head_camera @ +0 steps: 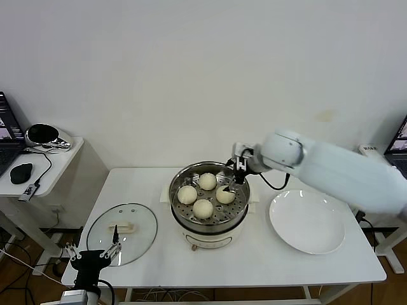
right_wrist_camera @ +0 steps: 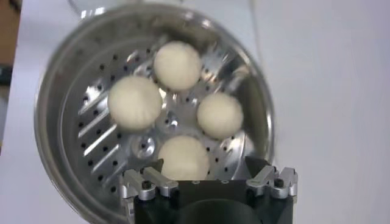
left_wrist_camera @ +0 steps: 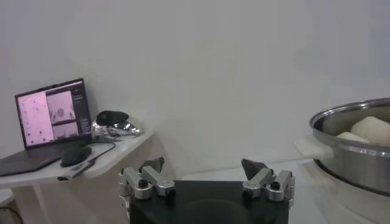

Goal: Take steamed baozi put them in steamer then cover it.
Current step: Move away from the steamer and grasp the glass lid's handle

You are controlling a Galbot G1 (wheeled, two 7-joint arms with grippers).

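Observation:
The baozi are already in the steamer. So my left gripper will next go to the glass cover's handle (head_camera: 120, 227) and close there.
Several cream-white baozi (head_camera: 203, 208) lie on the perforated tray inside the steel steamer (head_camera: 175, 204) at the table's middle. My right gripper (head_camera: 235, 181) hangs open and empty just above the steamer's far right side, over the nearest bun (head_camera: 225, 194). In the right wrist view my right gripper (right_wrist_camera: 204, 164) stands over one bun (right_wrist_camera: 183, 157), with the others (right_wrist_camera: 135, 102) further along the tray inside the steamer (right_wrist_camera: 46, 122). The glass cover (head_camera: 122, 233) lies flat on the table left of the steamer. My left gripper (head_camera: 95, 254) is parked open at the front left edge, also in its own view (left_wrist_camera: 203, 164).
An empty white plate (head_camera: 307, 222) lies right of the steamer. A side table (head_camera: 38, 171) at the left holds a laptop (left_wrist_camera: 53, 112), a mouse and cables. The left wrist view shows the steamer's wall (left_wrist_camera: 353, 152) off to one side.

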